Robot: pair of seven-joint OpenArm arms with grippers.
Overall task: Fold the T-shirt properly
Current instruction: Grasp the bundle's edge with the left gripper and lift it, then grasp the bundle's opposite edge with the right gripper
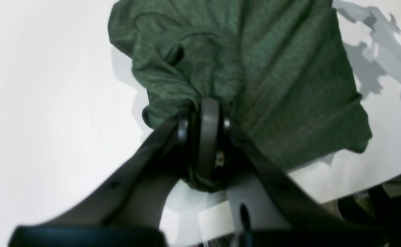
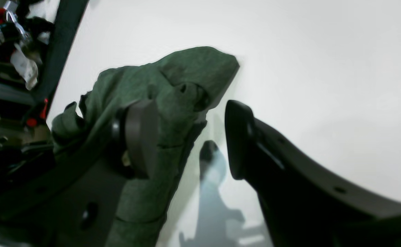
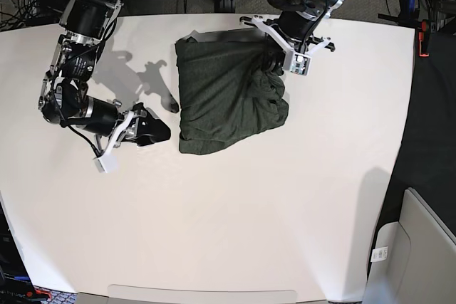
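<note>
The fold in my left gripper is gathered beside the T-shirt's bunched side, so I will open that gripper and take the T-shirt's edge nearest my base before folding.
The dark olive T-shirt [image 3: 221,97] lies bunched in a rough rectangle on the white table [image 3: 285,211], toward the far middle. At the shirt's far right corner my left gripper [image 3: 274,58] is shut on a gathered fold of it. In the left wrist view the fabric [image 1: 272,68] bunches at the pinched left gripper [image 1: 205,109]. My right gripper [image 3: 160,129] stands open just left of the shirt's near left corner. The right wrist view shows this right gripper [image 2: 190,116] with one finger [image 2: 142,137] in front of the T-shirt [image 2: 186,72] and the other over bare table.
Cables and equipment crowd the floor beyond the table's far edge [image 3: 214,13]. A pale grey bin or chair [image 3: 420,247] stands off the table's near right corner. The right wrist view shows a dark table edge strip [image 2: 63,34] with clutter behind it.
</note>
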